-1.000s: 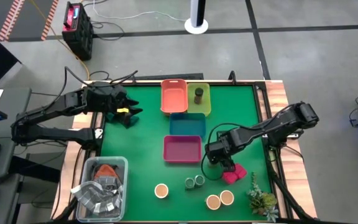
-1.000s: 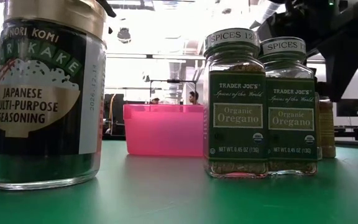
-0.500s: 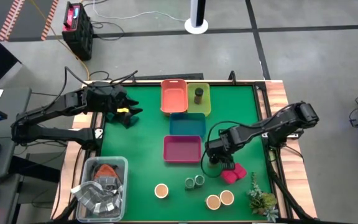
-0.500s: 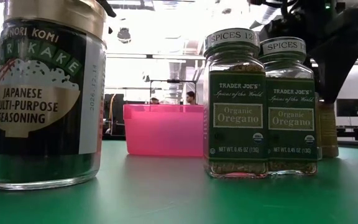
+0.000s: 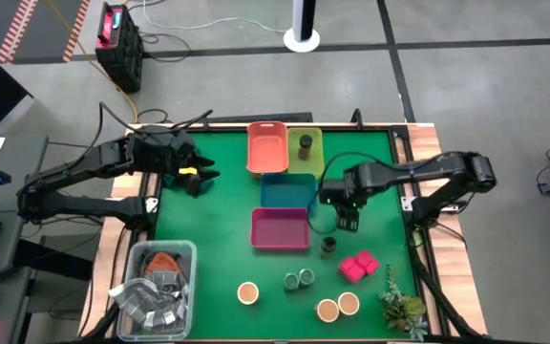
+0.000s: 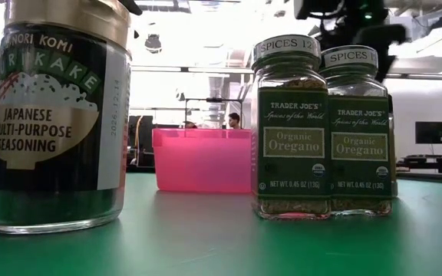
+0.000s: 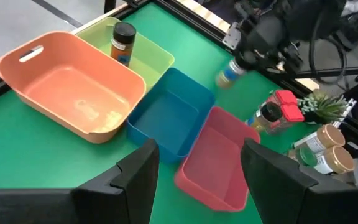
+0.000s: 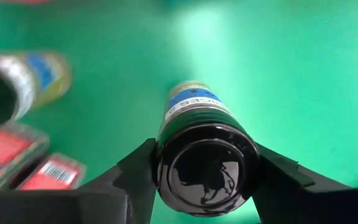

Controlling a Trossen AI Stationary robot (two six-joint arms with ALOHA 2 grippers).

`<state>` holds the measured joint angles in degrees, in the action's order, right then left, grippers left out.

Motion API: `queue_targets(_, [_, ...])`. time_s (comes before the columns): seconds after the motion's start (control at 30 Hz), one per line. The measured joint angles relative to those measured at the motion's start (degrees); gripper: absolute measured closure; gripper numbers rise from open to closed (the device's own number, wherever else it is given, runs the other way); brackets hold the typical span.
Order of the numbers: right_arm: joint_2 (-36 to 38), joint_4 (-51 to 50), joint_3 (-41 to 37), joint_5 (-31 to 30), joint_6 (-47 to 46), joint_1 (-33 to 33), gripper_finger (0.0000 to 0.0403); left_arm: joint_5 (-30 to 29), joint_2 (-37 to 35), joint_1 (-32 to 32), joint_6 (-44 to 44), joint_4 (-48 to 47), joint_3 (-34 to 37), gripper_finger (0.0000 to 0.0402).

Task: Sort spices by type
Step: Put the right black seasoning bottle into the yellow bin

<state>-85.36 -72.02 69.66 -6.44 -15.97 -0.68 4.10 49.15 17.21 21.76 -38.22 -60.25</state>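
The dark-lidded jar will go from my right gripper into the yellow-green tray (image 5: 302,163), between its standing jar and the blue tray.
My right gripper (image 5: 345,212) hangs over the table just right of the blue tray (image 5: 287,193), shut on a dark-lidded jar (image 8: 194,124). A second dark jar (image 5: 328,245) stands on the mat below it, and a third (image 5: 306,146) stands in the yellow-green tray. The two pink blocks (image 5: 358,267), two green-lidded jars (image 5: 299,279) and three tan-topped jars (image 5: 247,292) (image 5: 327,309) (image 5: 349,303) rest near the near edge. My left gripper (image 7: 197,186) waits open by the far left corner. My right gripper pinches the jar at its black lid end (image 8: 206,168), one finger on each side. The fingers come from above, pointing down. The jar is lifted clear of the mat and hangs below the fingers, slightly tilted (image 7: 232,71).
The orange tray (image 5: 267,148), yellow-green tray (image 5: 318,164) and magenta tray (image 5: 280,229) sit around the blue one in mid-table. A leafy sprig (image 5: 401,306) lies at the near right corner. A clear bin (image 5: 156,287) of oddments stands at the near left.
My right gripper rose from beside the pink blocks and moved toward the far edge, carrying one dark-lidded jar up off the mat to beside the blue tray. The other dark jar stayed where it stood.
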Motion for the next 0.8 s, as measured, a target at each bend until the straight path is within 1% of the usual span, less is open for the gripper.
queue_targets(0.2, [0.00,-1.30,6.94,-6.62,2.38,7.77,0.0168,0.32,0.03,0.25,0.04,0.00,0.00,0.0185])
queue_targets(0.33, [-0.12,-1.14,12.45,-7.47,3.03,13.84,0.0168,1.61,0.90,0.42,0.88,0.07,0.02,0.0185])
queue_targets(0.43, [-0.17,1.85,15.74,-7.41,4.79,16.99,0.0168,1.79,1.81,0.38,1.00,0.70,0.02,0.0185])
queue_targets(0.57, [-0.17,8.43,17.41,-7.26,4.65,19.34,0.0168,1.93,2.95,0.39,0.05,1.89,0.04,0.0185])
queue_targets(0.63, [-0.17,10.32,17.41,-6.66,4.05,20.04,0.0168,3.23,3.36,0.39,0.69,2.72,0.04,0.0185])
queue_targets(0.7, [-0.61,11.04,17.45,-6.24,3.71,20.18,0.0168,4.45,3.50,0.35,1.07,3.93,0.04,0.0185])
queue_targets(0.8, [-2.39,11.00,17.50,-5.92,2.52,20.18,0.0168,4.73,3.48,0.26,1.07,5.01,0.04,0.0185])
